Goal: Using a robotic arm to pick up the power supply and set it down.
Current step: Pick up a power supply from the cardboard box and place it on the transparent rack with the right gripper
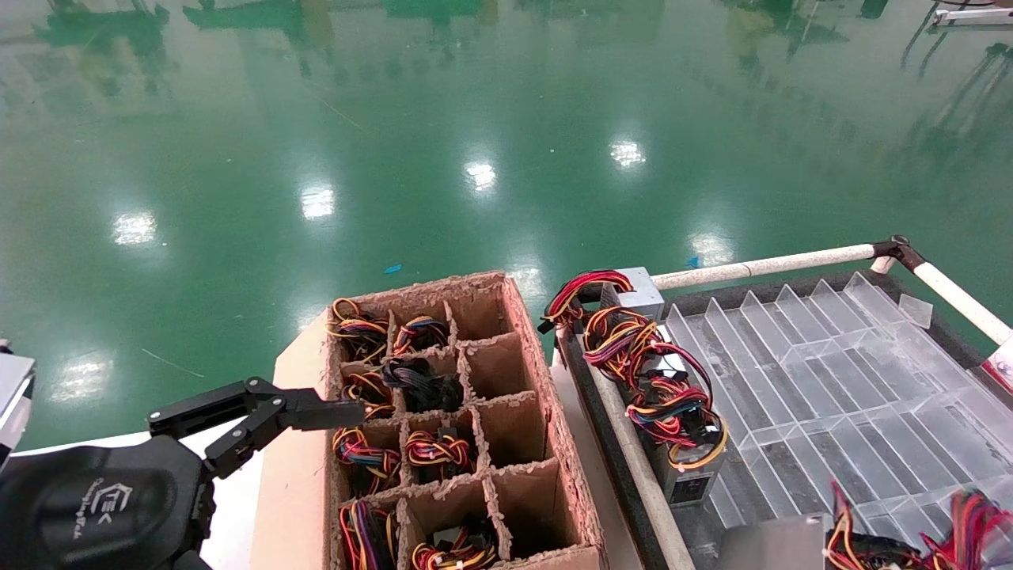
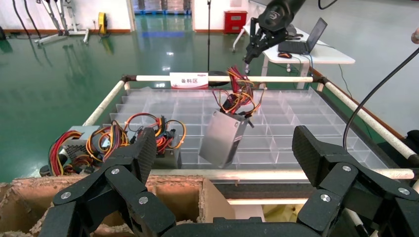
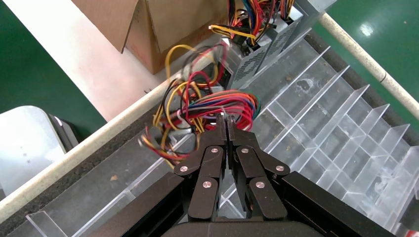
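The power supply, which hangs tilted above the clear divided tray, will be let go by my right gripper beside the white rail, in line with the other power supplies (image 1: 752,559) (image 3: 188,104).
The power supply (image 2: 222,138), a grey metal box, hangs tilted by its red, yellow and black wires (image 3: 212,106) above the clear divided tray (image 2: 291,116). My right gripper (image 3: 226,118) is shut on that wire bundle, with the box hidden below it. In the head view only the box's grey top (image 1: 772,542) and its wires (image 1: 910,538) show, at the bottom right. My left gripper (image 1: 301,419) stands open and holds nothing, at the left edge of the cardboard box (image 1: 546,443).
The cardboard box has compartments holding coloured wire bundles and one all-black cable bundle (image 1: 419,380). Three other power supplies (image 1: 688,475) (image 1: 637,289) lie along the tray's left edge. White rails (image 1: 760,267) frame the tray. Green floor lies beyond.
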You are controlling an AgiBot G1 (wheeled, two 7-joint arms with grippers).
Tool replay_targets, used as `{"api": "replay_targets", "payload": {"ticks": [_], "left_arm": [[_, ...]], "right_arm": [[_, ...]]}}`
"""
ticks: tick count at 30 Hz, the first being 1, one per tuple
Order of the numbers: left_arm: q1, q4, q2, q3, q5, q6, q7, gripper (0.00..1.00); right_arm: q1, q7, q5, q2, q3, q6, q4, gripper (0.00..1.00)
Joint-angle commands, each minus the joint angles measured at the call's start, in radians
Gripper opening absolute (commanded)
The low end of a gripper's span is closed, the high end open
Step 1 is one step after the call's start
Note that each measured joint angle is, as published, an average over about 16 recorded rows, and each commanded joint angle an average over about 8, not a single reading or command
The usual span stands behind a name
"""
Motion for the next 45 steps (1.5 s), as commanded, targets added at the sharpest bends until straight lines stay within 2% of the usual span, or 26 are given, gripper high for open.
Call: {"api": "replay_targets", "payload": {"ticks": [1,12,22,23,29,30,31,45], "left_arm": [[0.0,0.0,0.0,0.0,0.0,0.0,0.0,1.0],[0.0,0.0,0.0,0.0,0.0,0.0,0.0,1.0],[0.0,0.0,0.0,0.001,-0.001,0.0,0.0,1.0],[0.0,0.0,0.0,0.001,-0.001,0.0,0.0,1.0],[0.0,0.0,0.0,0.001,-0.001,-0.001,0.001,1.0],[0.0,0.0,0.0,0.001,-0.001,-0.001,0.001,1.0],[0.0,0.0,0.0,0.001,-0.001,-0.001,0.001,1.0],[0.0,0.0,0.0,0.001,-0.001,-0.001,0.001,1.0]], "right_arm": [[-0.005,0.007,-0.004,-0.011,0.009,0.001,0.0,0.0],[-0.013,0.02,0.013,-0.123,-0.031,0.004,-0.04,0.0],[-0.073,-0.031,0.069,-0.253,-0.14,0.007,-0.148,0.01],[-0.08,-0.04,0.078,-0.266,-0.151,0.007,-0.161,0.07],[-0.107,-0.081,0.125,-0.32,-0.192,0.008,-0.22,0.82],[-0.108,-0.083,0.129,-0.323,-0.195,0.008,-0.224,0.94],[-0.11,-0.085,0.132,-0.326,-0.197,0.008,-0.228,1.0],[-0.106,-0.071,0.146,-0.314,-0.19,0.02,-0.211,1.0]]}}
